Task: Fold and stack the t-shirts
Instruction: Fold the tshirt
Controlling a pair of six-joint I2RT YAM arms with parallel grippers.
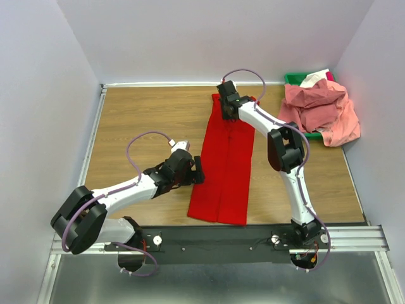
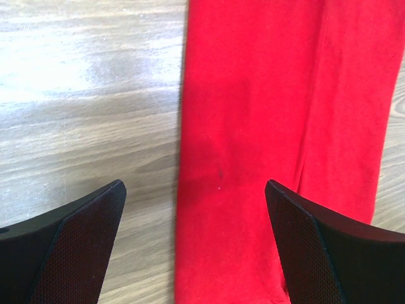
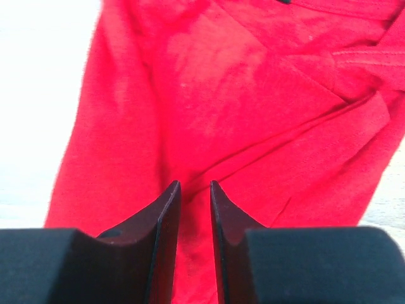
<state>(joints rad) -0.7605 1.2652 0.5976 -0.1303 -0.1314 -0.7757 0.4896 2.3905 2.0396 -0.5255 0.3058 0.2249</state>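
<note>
The red t-shirt's sleeve is bunched and slanted across the t-shirt's far end, so next my right gripper pinches the sleeve's fold (image 3: 204,172) and pulls it flat.
The red t-shirt (image 1: 223,168) lies folded into a long narrow strip down the middle of the table. My left gripper (image 1: 198,170) hovers at the strip's left edge, about halfway along. Its jaws are wide open and straddle that edge (image 2: 195,183), with the cloth (image 2: 272,95) lying flat below. My right gripper (image 1: 226,102) is down on the strip's far end. Its jaws (image 3: 195,183) stand a narrow gap apart over creased red cloth (image 3: 221,82), and a pinch does not show clearly. The salmon pink t-shirts (image 1: 323,111) are heaped at the back right.
A green bin (image 1: 295,78) sits under the pink heap in the back right corner, with a white cloth (image 1: 315,78) on top. Walls close the table on the left, back and right. Bare wood (image 1: 139,120) lies left of the red strip.
</note>
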